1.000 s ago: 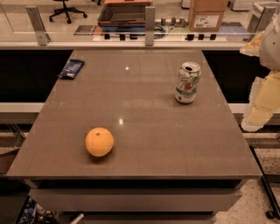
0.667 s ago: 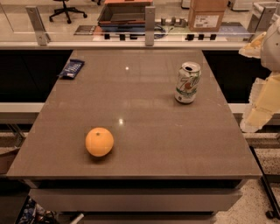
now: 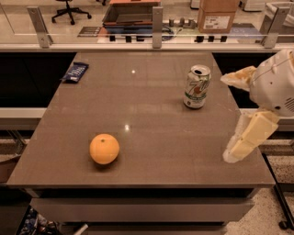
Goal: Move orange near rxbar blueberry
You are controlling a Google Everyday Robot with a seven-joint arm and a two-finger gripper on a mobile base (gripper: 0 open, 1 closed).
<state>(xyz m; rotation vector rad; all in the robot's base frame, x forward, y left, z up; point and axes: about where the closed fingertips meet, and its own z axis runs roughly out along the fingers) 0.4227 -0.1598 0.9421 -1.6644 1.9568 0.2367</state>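
Next, my gripper goes to the orange's middle (image 3: 105, 149) and closes there, because the orange has to move near the rxbar blueberry.
The orange (image 3: 104, 148) sits on the brown table (image 3: 151, 110) near its front left. The rxbar blueberry (image 3: 75, 72), a dark blue wrapper, lies at the table's far left edge, well apart from the orange. My gripper (image 3: 228, 117) is at the table's right edge, far from both. Its cream fingers (image 3: 248, 137) are spread apart and hold nothing.
A white-green soda can (image 3: 197, 86) stands upright at the back right of the table, just left of the gripper. Behind the table runs a glass rail with metal posts (image 3: 157, 26). Beyond it are a cardboard box (image 3: 218, 14) and an office chair (image 3: 69, 9).
My gripper has moved left and down into view, over the table's right edge. The orange, the bar and the can have not moved.
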